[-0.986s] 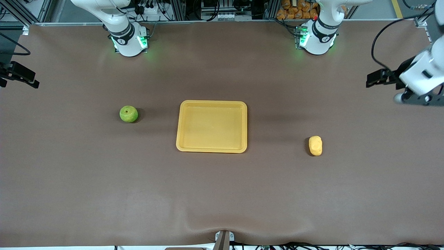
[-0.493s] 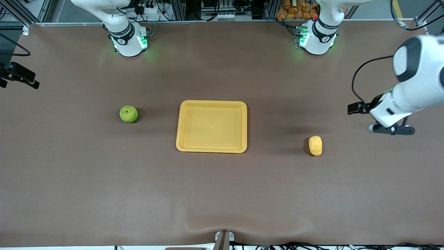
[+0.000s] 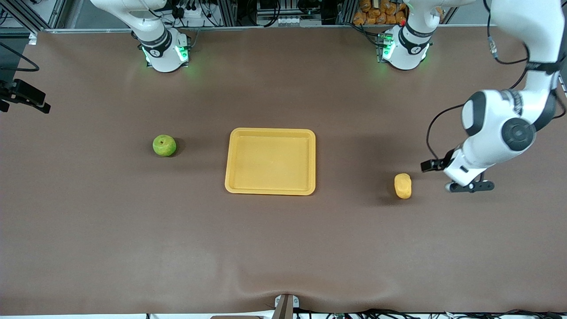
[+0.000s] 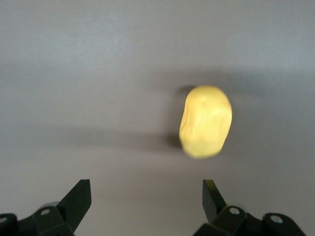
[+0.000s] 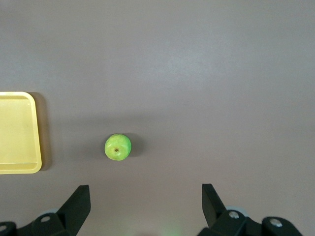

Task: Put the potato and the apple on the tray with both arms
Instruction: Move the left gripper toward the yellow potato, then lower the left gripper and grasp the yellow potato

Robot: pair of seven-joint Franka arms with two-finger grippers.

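Note:
Next, I close my left gripper on the middle of the yellow-orange potato (image 3: 402, 186) (image 4: 205, 122), putting one finger on each of the long sides of the potato.
The yellow-orange potato (image 3: 402, 185) lies on the brown table toward the left arm's end; it also shows in the left wrist view (image 4: 205, 121). My left gripper (image 3: 469, 186) is low beside it, open and empty (image 4: 146, 196). The green apple (image 3: 164, 145) lies toward the right arm's end and shows in the right wrist view (image 5: 118, 147). The empty yellow tray (image 3: 270, 161) lies between them, and a corner of it shows in the right wrist view (image 5: 17, 132). My right gripper (image 5: 146, 196) is open and empty, high over the right arm's end, and waits.
A black wrist part of the right arm (image 3: 24, 95) shows at the front view's edge. Orange objects (image 3: 376, 11) and cables lie off the table by the arm bases. A small bracket (image 3: 285, 305) sits at the table's near edge.
My left arm has swung down and in from the table's end, and its gripper now hangs close beside the potato. The right arm, apple, potato and tray have not moved.

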